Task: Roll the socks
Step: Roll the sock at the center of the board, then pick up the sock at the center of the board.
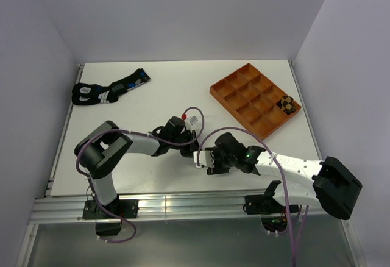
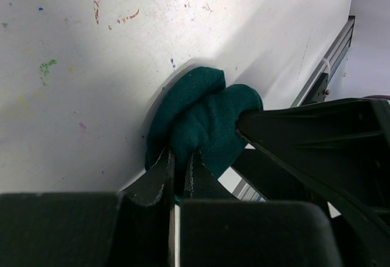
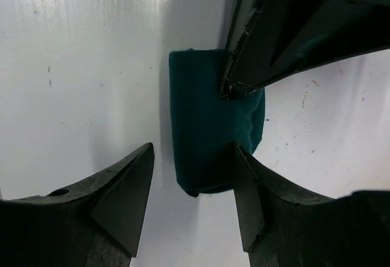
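My open right gripper should line up with the roll and pinch across the whole roll (image 3: 204, 130) before it carries it to the tray, because one of its fingers overlaps the side of the teal-green sock.
The dark teal-green sock (image 2: 204, 111) lies bunched into a small roll on the white table. My left gripper (image 2: 180, 170) is shut on its near edge. In the right wrist view the same sock (image 3: 204, 127) sits between my right gripper's (image 3: 192, 151) open jaws and touches the right-hand finger (image 3: 250, 188); the left gripper's fingers (image 3: 256, 47) pinch it from the far side. In the top view both grippers, left (image 1: 190, 147) and right (image 1: 202, 160), meet at the table's front middle and hide the sock. The brown-and-black checkered sock (image 1: 287, 103) lies rolled in the tray.
An orange compartment tray (image 1: 244, 93) stands at the back right. A black sock pair with blue and white patterns (image 1: 103, 90) lies at the back left. The table's front rail (image 1: 183, 201) runs in front of the grippers.
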